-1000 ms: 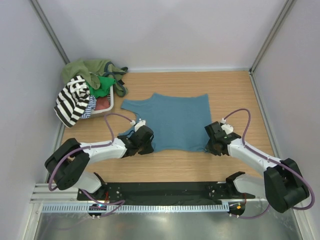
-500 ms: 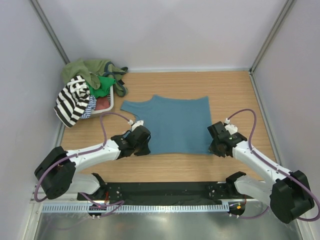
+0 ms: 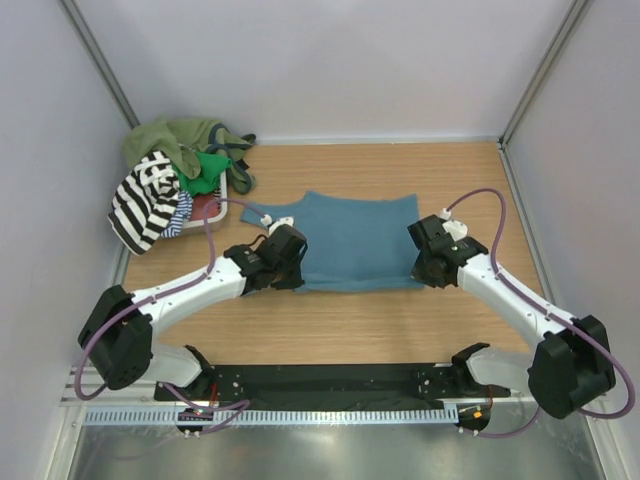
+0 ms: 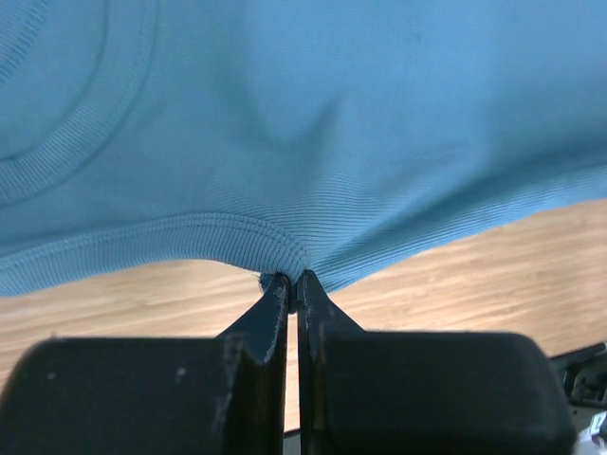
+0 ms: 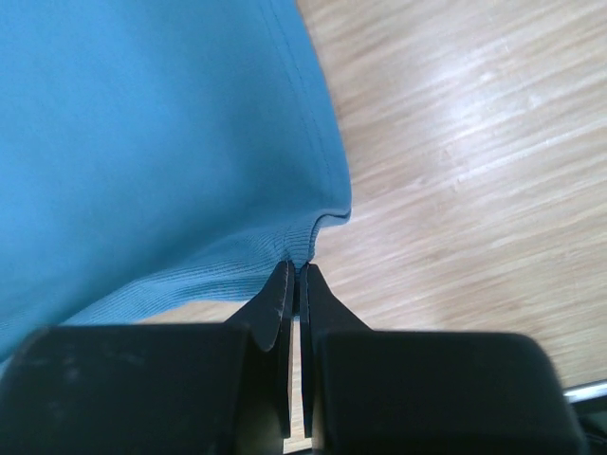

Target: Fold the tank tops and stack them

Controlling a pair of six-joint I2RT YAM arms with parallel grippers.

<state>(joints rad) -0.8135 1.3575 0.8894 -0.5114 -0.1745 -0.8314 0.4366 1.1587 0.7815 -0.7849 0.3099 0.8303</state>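
Observation:
The teal-blue tank top's near corner, now held at the tank top's near edge, will be released by my right gripper on the tank top's middle part, just inside the tank top's side edge (image 3: 414, 236).
The teal-blue tank top (image 3: 355, 240) lies on the wooden table in the middle, its near part lifted and carried over its far part. My left gripper (image 3: 287, 262) is shut on its near left edge; the pinched hem shows in the left wrist view (image 4: 292, 277). My right gripper (image 3: 428, 265) is shut on its near right corner, seen in the right wrist view (image 5: 297, 265). The black-and-white striped tank top (image 3: 143, 200) hangs over the heap at the back left, with olive (image 3: 170, 135) and green (image 3: 208, 170) tops.
A white basket (image 3: 215, 212) holds the heap at the back left corner. Grey walls close the table at left, right and back. A black rail (image 3: 320, 385) runs along the near edge by the arm bases.
Both grippers have moved away from the near edge toward the back, carrying the teal top's near edge with them. The visible cloth has become shorter front to back.

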